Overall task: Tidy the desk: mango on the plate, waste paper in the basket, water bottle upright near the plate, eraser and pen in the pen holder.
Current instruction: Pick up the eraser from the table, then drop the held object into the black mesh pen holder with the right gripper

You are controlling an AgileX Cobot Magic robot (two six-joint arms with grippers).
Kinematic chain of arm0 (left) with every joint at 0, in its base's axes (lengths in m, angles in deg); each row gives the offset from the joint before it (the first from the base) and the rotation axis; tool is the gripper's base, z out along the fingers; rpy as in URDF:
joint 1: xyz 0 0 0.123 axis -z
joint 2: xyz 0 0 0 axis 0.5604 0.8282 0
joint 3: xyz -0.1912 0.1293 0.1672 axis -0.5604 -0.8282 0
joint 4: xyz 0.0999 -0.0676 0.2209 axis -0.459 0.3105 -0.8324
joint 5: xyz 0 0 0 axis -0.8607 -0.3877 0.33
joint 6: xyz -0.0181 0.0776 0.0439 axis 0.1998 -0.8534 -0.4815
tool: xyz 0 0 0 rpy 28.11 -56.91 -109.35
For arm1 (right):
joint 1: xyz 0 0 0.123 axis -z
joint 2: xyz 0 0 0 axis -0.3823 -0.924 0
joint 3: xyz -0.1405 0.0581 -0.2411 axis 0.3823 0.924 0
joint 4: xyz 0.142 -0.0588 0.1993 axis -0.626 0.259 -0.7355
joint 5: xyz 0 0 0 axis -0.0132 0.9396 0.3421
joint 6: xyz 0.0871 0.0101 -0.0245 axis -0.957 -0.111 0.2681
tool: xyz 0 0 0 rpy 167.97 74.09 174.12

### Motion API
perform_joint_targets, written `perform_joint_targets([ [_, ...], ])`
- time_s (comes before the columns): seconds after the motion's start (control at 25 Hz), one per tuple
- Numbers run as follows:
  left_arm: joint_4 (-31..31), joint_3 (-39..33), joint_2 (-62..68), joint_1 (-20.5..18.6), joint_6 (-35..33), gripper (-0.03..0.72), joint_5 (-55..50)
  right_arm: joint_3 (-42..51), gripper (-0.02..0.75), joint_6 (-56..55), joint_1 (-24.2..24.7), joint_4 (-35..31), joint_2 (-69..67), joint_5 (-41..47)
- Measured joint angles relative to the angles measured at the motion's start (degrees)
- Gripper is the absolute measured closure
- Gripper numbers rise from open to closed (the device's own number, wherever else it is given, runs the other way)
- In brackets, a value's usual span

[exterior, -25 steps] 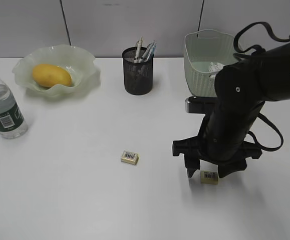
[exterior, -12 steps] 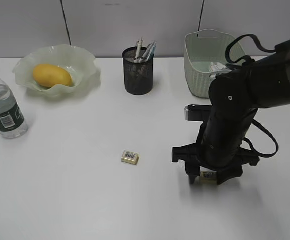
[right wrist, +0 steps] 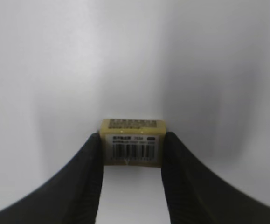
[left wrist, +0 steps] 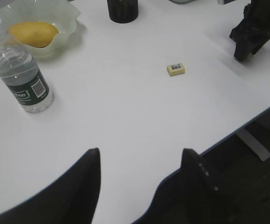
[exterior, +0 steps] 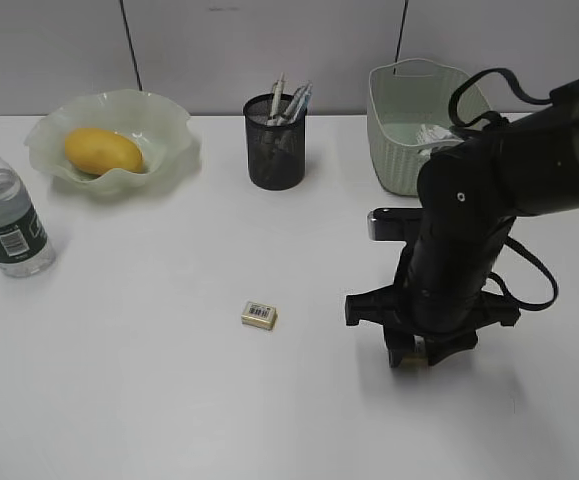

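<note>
My right gripper will let go of the yellow eraser it holds inside the black pen holder [exterior: 266,116], next to the pens.
My right gripper [right wrist: 133,136] is shut on a small yellow eraser [right wrist: 133,142] with a barcode label, both fingers pressing its sides on the desk [exterior: 149,400]. In the exterior view the gripper [exterior: 424,352] hides most of it. A second eraser [exterior: 259,315] lies loose mid-desk. The mango [exterior: 102,150] rests in the plate [exterior: 174,130]. The water bottle [exterior: 4,220] stands upright at far left. Pens [exterior: 291,100] stick out of the pen holder [exterior: 275,155]. Waste paper [exterior: 431,132] lies in the basket [exterior: 404,100]. My left gripper [left wrist: 141,156] hangs open over the desk's front edge.
The right arm's cables loop beside the basket at the back right. The desk's front edge [left wrist: 246,119] runs close under the left gripper, with floor beyond it.
The right gripper came down over the eraser and its fingers closed in on the eraser's sides. The left gripper has not moved.
</note>
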Motion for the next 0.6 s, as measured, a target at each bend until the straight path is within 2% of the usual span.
perform_joint_targets([
  [0.32, 0.0, 0.0, 0.0, 0.0, 0.0, 0.271, 0.0, -4.5, 0.424, 5.6, -0.1, 0.2, 6.5, 3.5],
  [0.6, 0.0, 0.0, 0.0, 0.0, 0.0, 0.271, 0.0, -23.8, 0.424, 11.3, -0.1, 0.0, 6.5, 8.2],
])
